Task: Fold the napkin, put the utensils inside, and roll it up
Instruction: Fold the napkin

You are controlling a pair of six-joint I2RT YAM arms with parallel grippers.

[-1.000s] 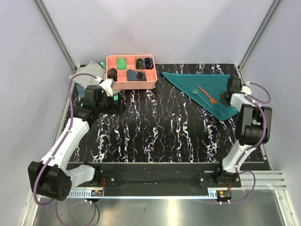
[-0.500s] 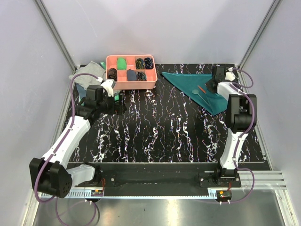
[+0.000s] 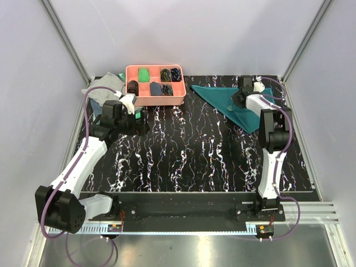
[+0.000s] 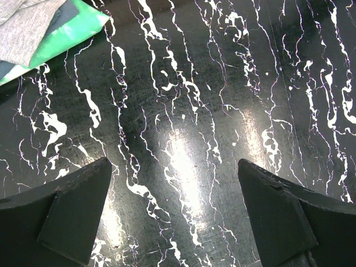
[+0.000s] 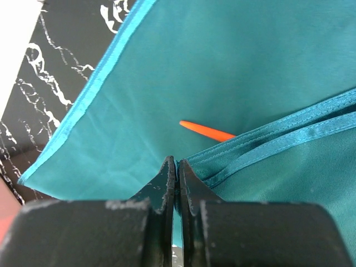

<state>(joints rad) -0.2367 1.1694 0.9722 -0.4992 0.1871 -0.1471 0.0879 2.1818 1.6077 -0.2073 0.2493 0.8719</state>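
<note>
Next, I release the napkin flap's corner with my right gripper beside the slanting front edge of the teal napkin [image 3: 216, 102], toward the pink tray.
The teal napkin [image 3: 222, 97] lies folded at the back right of the table. My right gripper [image 3: 238, 98] is shut on its corner and holds that flap folded over the middle. In the right wrist view the gripper [image 5: 176, 167] pinches the hemmed edge of the napkin [image 5: 222, 67]. Only the tip of the orange fork [image 5: 206, 131] shows from under the flap. The teal spoon's handle is hidden. My left gripper [image 3: 140, 122] is open and empty over the bare table at the left; its fingers [image 4: 72, 211] stand wide apart.
A pink tray [image 3: 156, 99] with rolled cloths in its compartments stands at the back centre. A grey cloth [image 3: 103, 88] and a bright green cloth [image 4: 61, 39] lie at the back left, near my left gripper.
My right gripper has moved left and back across the napkin with the corner in it. The flap now covers the spoon's handle and most of the fork. The left arm has not moved.
</note>
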